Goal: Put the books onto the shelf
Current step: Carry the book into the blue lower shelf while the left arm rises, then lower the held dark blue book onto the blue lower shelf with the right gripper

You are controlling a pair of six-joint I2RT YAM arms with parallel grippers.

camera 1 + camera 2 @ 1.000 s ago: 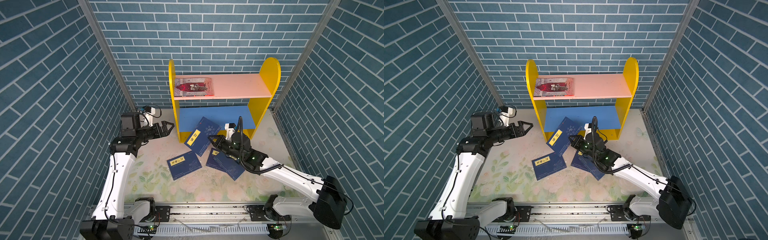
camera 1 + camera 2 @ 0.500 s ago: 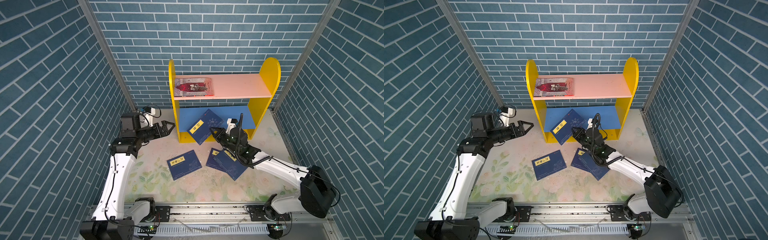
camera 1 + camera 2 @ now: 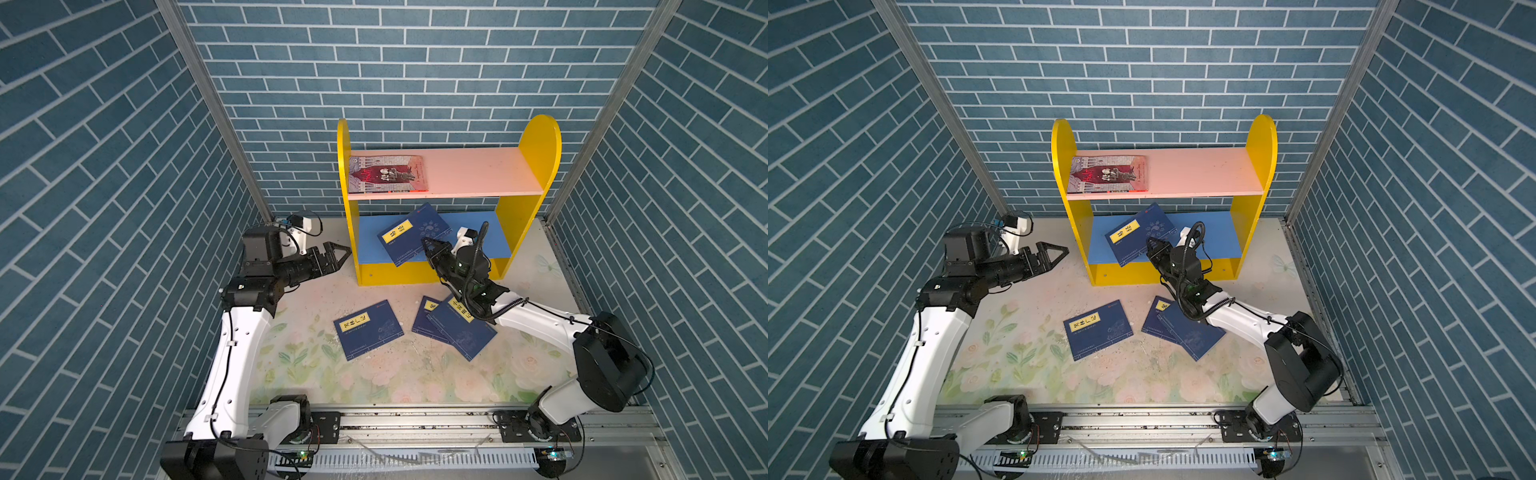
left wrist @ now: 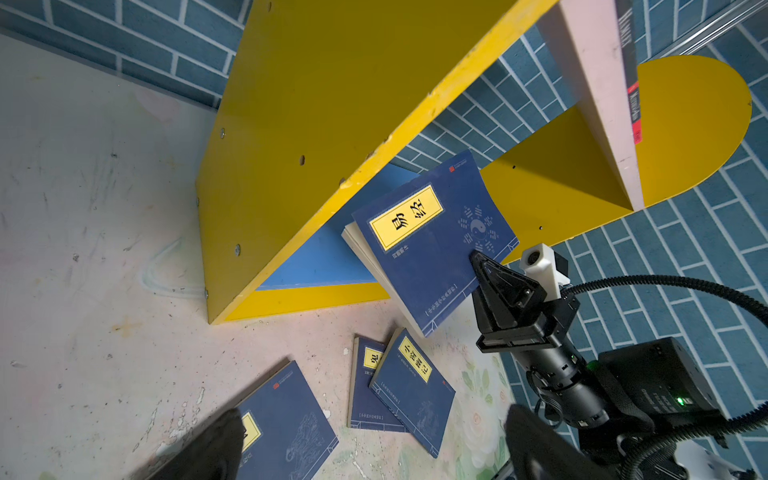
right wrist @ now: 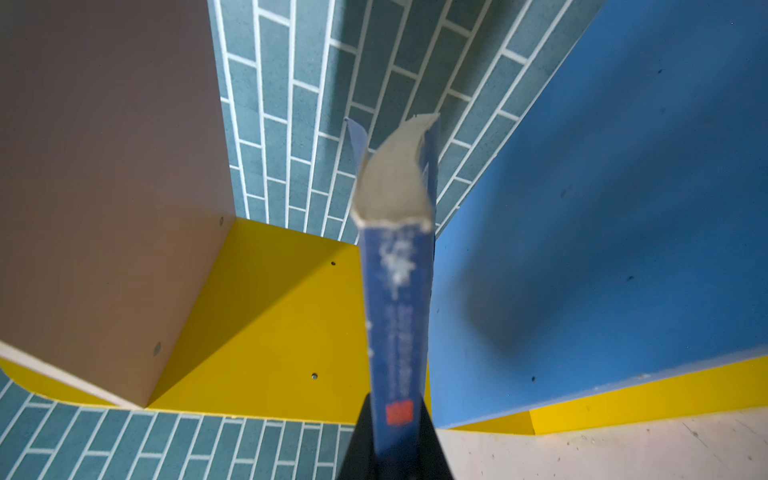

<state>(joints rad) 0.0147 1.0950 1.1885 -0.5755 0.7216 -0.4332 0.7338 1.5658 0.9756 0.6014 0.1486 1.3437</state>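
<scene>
The robot's right gripper should set the navy book down on the blue lower board (image 3: 390,242) (image 5: 480,324) under the grey-and-red book.
My right gripper (image 3: 432,245) (image 4: 478,259) (image 5: 395,449) is shut on the spine edge of a navy book (image 3: 411,237) (image 3: 1136,235) (image 4: 432,241) (image 5: 399,316). It holds the book tilted over the blue lower board (image 3: 486,237) of the shelf (image 3: 536,166) (image 3: 1258,166). A grey-and-red book (image 3: 388,174) lies on the pink upper board (image 3: 469,174). Three navy books lie on the table: one alone (image 3: 368,328) and two overlapping (image 3: 465,332) (image 3: 426,318). My left gripper (image 3: 336,253) (image 3: 1057,253) (image 4: 374,440) hovers open and empty, left of the shelf.
Blue brick-patterned walls (image 3: 124,208) close in the left, back and right sides. The shelf stands against the back wall. A floral mat (image 3: 374,374) covers the table, and a metal rail (image 3: 415,419) carrying both arm bases runs along the front edge.
My right gripper has carried the navy book level toward the shelf, over the blue lower board. The left arm has stayed still.
</scene>
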